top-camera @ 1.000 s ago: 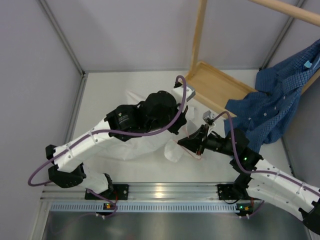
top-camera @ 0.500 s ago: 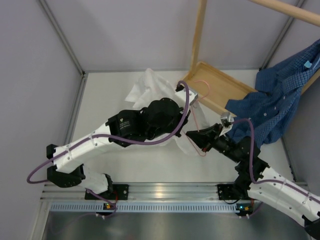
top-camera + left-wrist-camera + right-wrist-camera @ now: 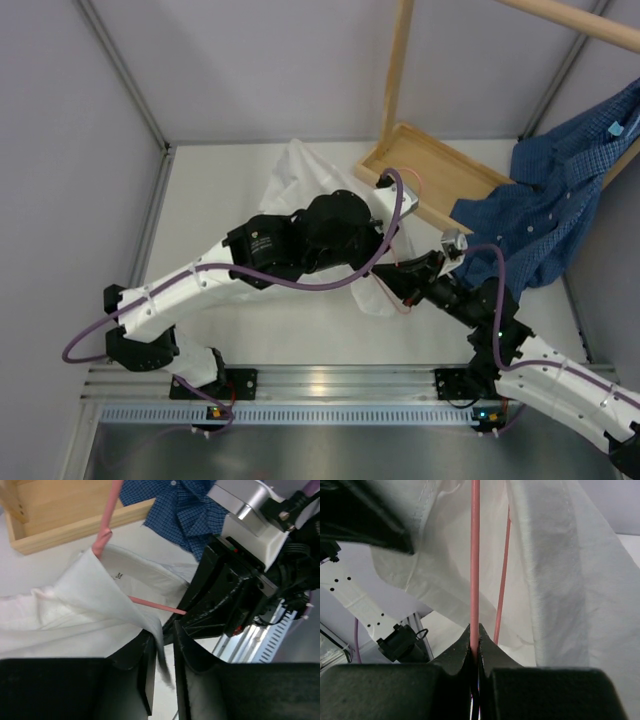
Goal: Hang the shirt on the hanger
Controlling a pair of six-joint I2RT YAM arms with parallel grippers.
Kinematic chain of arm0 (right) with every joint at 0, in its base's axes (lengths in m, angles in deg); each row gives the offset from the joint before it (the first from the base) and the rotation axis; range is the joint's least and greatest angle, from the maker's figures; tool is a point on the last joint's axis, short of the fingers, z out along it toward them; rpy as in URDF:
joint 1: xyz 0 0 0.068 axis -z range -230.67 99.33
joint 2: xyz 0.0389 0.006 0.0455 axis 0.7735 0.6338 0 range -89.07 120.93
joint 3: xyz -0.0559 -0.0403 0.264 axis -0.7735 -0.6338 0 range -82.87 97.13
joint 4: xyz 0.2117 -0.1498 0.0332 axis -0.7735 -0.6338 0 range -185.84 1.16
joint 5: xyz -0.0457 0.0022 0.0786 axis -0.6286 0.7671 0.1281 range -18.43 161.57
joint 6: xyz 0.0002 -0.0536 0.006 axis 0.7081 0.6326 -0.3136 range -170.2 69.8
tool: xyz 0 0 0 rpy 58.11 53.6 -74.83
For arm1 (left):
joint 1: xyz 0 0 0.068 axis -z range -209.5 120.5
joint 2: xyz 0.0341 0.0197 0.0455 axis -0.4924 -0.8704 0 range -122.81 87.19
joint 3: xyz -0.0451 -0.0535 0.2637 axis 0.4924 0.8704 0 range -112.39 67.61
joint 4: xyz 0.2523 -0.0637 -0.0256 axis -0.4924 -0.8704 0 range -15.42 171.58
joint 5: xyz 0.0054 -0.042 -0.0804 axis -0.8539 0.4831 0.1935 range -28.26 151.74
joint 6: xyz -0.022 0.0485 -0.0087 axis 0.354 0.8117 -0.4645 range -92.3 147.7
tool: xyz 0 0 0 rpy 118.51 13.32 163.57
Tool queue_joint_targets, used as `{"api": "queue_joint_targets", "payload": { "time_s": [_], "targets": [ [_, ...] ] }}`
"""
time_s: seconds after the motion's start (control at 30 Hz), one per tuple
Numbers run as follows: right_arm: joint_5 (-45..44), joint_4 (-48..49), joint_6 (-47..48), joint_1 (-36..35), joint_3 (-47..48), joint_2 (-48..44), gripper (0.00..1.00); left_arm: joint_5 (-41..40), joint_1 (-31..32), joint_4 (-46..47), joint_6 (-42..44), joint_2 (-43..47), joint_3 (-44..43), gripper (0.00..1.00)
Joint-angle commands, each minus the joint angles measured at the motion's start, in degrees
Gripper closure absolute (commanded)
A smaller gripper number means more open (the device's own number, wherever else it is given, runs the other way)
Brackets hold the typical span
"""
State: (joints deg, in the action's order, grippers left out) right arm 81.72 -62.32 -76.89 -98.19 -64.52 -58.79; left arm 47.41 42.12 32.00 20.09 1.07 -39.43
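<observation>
I should open my left gripper, as it pinches just a thin edge of the white shirt, and take the shirt together with the hanger (image 3: 100,544) below its hook.
The white shirt (image 3: 300,175) is lifted off the table and drapes under my left arm. My left gripper (image 3: 165,635) is opening at a thin edge of the shirt (image 3: 90,605), next to the collar opening. The pink wire hanger (image 3: 107,525) runs up out of that opening, and one corner pokes through the fabric. My right gripper (image 3: 385,272) is shut on the hanger's wire (image 3: 475,555), just right of the left gripper. In the right wrist view a second pink wire and the shirt (image 3: 555,570) hang close in front of my right gripper (image 3: 475,630).
A blue checked shirt (image 3: 560,200) hangs on the wooden rack at the right. The rack's tray-like base (image 3: 440,170) and upright post (image 3: 398,70) stand right behind the grippers. Grey walls close the left and back. A metal rail (image 3: 320,385) runs along the near edge.
My left gripper has moved only a little to the right. My right gripper has moved right and up with the hanger, which now stands inside the shirt.
</observation>
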Motion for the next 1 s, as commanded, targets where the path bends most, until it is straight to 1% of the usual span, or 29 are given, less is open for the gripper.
{"api": "queue_joint_targets", "payload": {
  "time_s": [0.0, 0.03, 0.07, 0.1, 0.13, 0.2, 0.23, 0.27, 0.3, 0.33, 0.37, 0.4, 0.43, 0.47, 0.5, 0.53, 0.57, 0.6, 0.67, 0.7, 0.77, 0.8, 0.93, 0.97],
  "targets": [
    [-2.51, 7.93, 1.47, -0.81, 0.20, -1.63, 1.00, 8.87, 0.37, 1.95, 4.53, 1.49, -3.08, 0.74],
    [-2.68, 7.84, 1.47, -0.72, -0.06, -1.89, 1.00, 8.79, 0.37, 1.95, 5.85, 2.62, -3.26, 0.45],
    [-2.77, 7.58, 1.47, -0.81, -0.24, -2.68, 1.00, 7.83, 0.37, 2.03, 6.21, 3.15, -3.61, 0.18],
    [-2.86, 7.58, 1.39, -0.72, -1.03, -2.95, 1.00, 6.61, 0.37, 2.03, 6.38, 3.59, -4.39, 0.05],
    [-3.03, 7.84, 1.12, -0.72, -1.47, -3.73, 1.00, 3.37, 0.37, 2.12, 6.39, 4.29, -6.66, 0.02],
    [-3.38, 8.80, 0.68, -0.72, -3.05, -5.05, 1.00, -0.50, 0.37, 4.21, 7.17, 5.09, -10.09, 0.02],
    [-3.38, 8.81, 0.60, -0.72, -3.49, -5.58, 1.00, -1.92, 0.28, 4.23, 9.35, 5.53, -10.29, 0.02],
    [-3.30, 8.72, 0.33, -0.81, -3.76, -5.93, 1.00, -3.76, 0.28, 7.62, 11.38, 5.97, -9.85, 0.02],
    [-2.95, 8.63, 0.24, -0.81, -4.11, -6.55, 1.00, -6.04, -0.50, 10.09, 15.31, 6.32, -8.81, 0.02],
    [-2.08, 7.94, 0.16, -0.81, -4.20, -7.51, 1.00, -6.50, -2.08, 11.86, 16.92, 6.50, -7.84, 0.02],
    [-1.46, 7.41, 0.42, -0.81, -4.20, -8.04, 1.00, 1.68, -4.44, 12.14, 18.33, 6.06, -7.57, 0.02],
    [-0.84, 6.79, 0.51, -0.81, -4.11, -8.66, 1.00, 7.85, -9.95, 11.53, 20.34, 5.45, -8.09, 0.02],
    [-0.23, 5.22, 0.77, -0.81, -4.20, -9.97, 1.00, 14.44, -12.79, 10.48, 21.41, 4.66, -8.70, 0.02],
    [-0.13, 4.42, 0.94, -0.81, -4.20, -10.68, 1.00, 26.07, -15.08, 9.60, 22.29, 3.09, -9.93, 0.02],
    [-0.22, 3.63, 1.03, -0.81, -4.37, -11.47, 1.00, 30.63, -18.84, 8.29, 24.38, 2.29, -10.63, 0.02],
    [-0.22, 2.93, 1.12, -0.72, -4.46, -13.04, 1.00, 35.46, -20.27, 7.06, 26.06, 1.58, -11.34, 0.02],
    [-0.13, 1.61, 1.47, -0.72, -4.55, -13.75, 1.00, 44.73, -21.42, 5.13, 28.16, 0.79, -12.21, 0.02],
    [0.04, 0.91, 1.65, -0.72, -4.46, -14.37, 1.00, 48.04, -22.73, 1.89, 31.32, -0.87, -14.14, 0.02],
    [0.57, -1.89, 2.17, -0.81, -3.94, -15.69, 1.00, 53.24, -24.84, 0.19, 32.84, -2.28, -15.73, 0.02],
    [1.27, -2.87, 2.52, -0.72, -2.98, -15.78, 1.00, 55.79, -25.38, 0.10, 32.58, -3.33, -16.61, 0.02],
    [3.99, -4.89, 3.58, -0.72, -1.74, -15.52, 1.00, 58.26, -25.91, -0.16, 31.96, -4.31, -17.67, 0.02],
    [4.87, -6.90, 3.76, -0.72, -0.61, -15.34, 1.00, 62.19, -26.00, -0.34, 31.88, -4.83, -18.19, 0.02],
    [9.17, -9.56, 4.64, -0.72, 0.72, -14.90, 1.00, 69.85, -26.00, -0.34, 31.79, -5.45, -16.63, 0.02],
    [9.36, -10.17, 4.90, -0.72, 1.16, -14.90, 1.00, 70.40, -26.00, -0.25, 31.53, -5.63, -16.10, 0.02]
  ]
}}
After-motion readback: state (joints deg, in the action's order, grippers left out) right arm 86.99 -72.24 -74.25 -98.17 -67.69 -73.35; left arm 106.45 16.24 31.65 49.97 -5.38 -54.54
